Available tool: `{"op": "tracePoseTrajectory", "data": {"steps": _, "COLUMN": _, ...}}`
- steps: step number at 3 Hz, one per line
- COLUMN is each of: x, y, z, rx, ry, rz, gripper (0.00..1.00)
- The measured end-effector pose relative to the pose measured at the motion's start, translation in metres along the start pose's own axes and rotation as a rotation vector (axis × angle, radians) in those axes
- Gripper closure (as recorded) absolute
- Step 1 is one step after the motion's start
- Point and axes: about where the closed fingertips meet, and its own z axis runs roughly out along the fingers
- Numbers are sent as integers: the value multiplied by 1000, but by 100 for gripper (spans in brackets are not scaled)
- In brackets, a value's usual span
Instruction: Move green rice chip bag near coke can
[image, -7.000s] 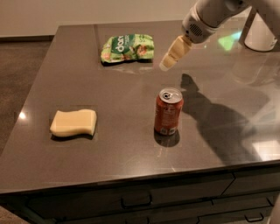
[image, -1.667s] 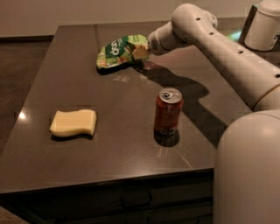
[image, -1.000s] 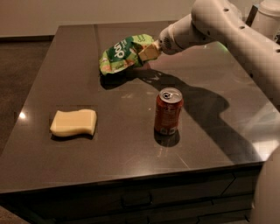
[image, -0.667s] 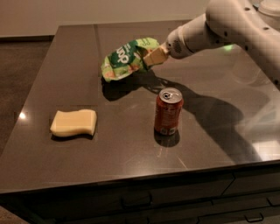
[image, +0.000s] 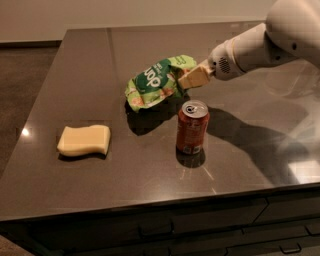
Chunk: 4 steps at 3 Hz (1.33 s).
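Observation:
Next, I release the green rice chip bag from my gripper on the table (image: 179, 105) close behind the coke can. The bag still hangs tilted above the table.
The green rice chip bag (image: 156, 81) hangs tilted above the dark table, held by its right edge. My gripper (image: 190, 79), with tan fingers on a white arm reaching in from the right, is shut on that edge. The bag's shadow lies on the table below it. The coke can (image: 192, 127) stands upright on the table just in front of and slightly right of the bag, a short way below the gripper. The bag does not touch the can.
A pale yellow sponge (image: 84, 140) lies at the left front of the dark table (image: 80, 65). The table's front edge runs below the can, with drawers (image: 200, 230) under it. My white arm (image: 270, 40) fills the upper right.
My gripper has lifted the bag off the far part of the table and carried it forward, toward the can. The can and sponge have not moved.

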Motion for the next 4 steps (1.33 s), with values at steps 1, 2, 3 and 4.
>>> {"op": "tracePoseTrajectory", "data": {"steps": 1, "x": 17, "y": 6, "z": -15, "rx": -4, "ry": 19, "rz": 6, "gripper": 100}}
{"op": "tracePoseTrajectory", "data": {"steps": 2, "x": 30, "y": 9, "z": -25, "rx": -5, "ry": 37, "rz": 7, "gripper": 100}}
{"op": "tracePoseTrajectory", "data": {"steps": 3, "x": 40, "y": 11, "z": -32, "rx": -3, "ry": 56, "rz": 2, "gripper": 100}}
{"op": "tracePoseTrajectory", "data": {"steps": 4, "x": 49, "y": 11, "z": -40, "rx": 2, "ry": 67, "rz": 3, "gripper": 100}}
